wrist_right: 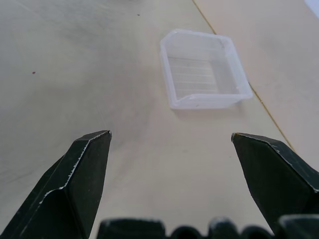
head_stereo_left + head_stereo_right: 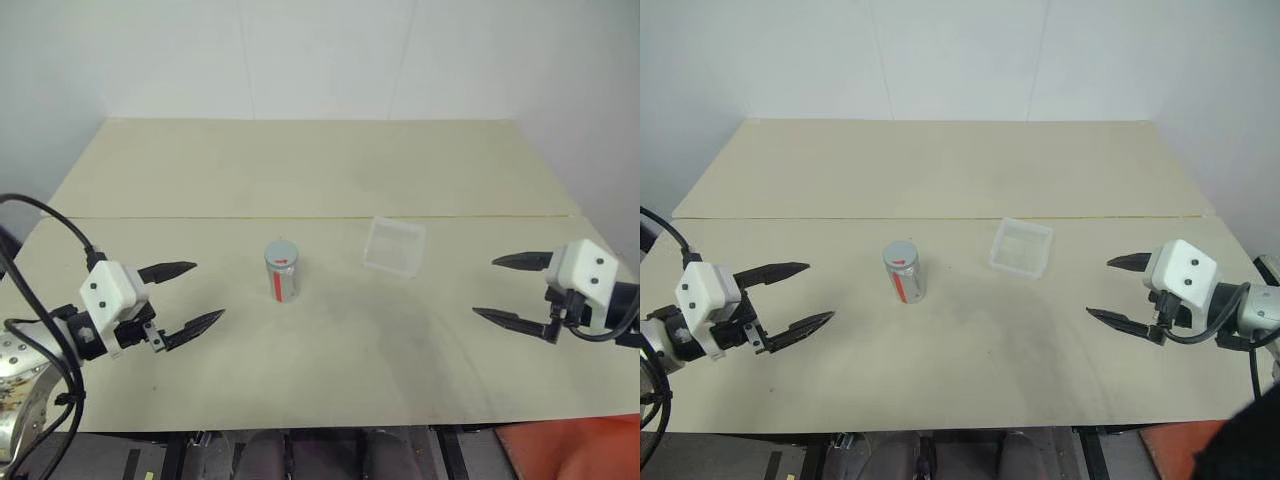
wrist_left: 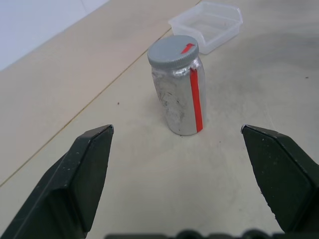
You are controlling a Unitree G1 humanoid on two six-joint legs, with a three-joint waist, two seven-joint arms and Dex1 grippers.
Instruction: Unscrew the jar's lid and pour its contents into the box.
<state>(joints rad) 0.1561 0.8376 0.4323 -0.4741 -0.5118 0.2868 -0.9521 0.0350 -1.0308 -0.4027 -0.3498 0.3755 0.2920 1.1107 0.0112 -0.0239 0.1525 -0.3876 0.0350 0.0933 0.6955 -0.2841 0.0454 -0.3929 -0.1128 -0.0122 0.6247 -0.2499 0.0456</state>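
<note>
I will move my left gripper to the jar next and close it around the middle of its silvery body point(image 2: 283, 285) point(image 3: 180, 103), below the jar's grey lid.
The jar point(image 2: 282, 273) stands upright near the middle of the beige table, silvery with a red stripe down its side. Its grey lid point(image 3: 173, 51) with a small red mark sits on top. The box point(image 2: 394, 246), clear plastic and seemingly empty, lies a little to the right of the jar and slightly farther back. My left gripper point(image 2: 202, 294) hovers open to the left of the jar, well apart from it, fingers pointing toward it. My right gripper point(image 2: 498, 288) is open at the right side of the table, aimed at the box point(image 1: 203, 69), with a gap between them.
A seam point(image 2: 300, 217) runs across the table behind the jar and box. The table's front edge point(image 2: 330, 428) lies close below both grippers. A white wall rises behind the far edge.
</note>
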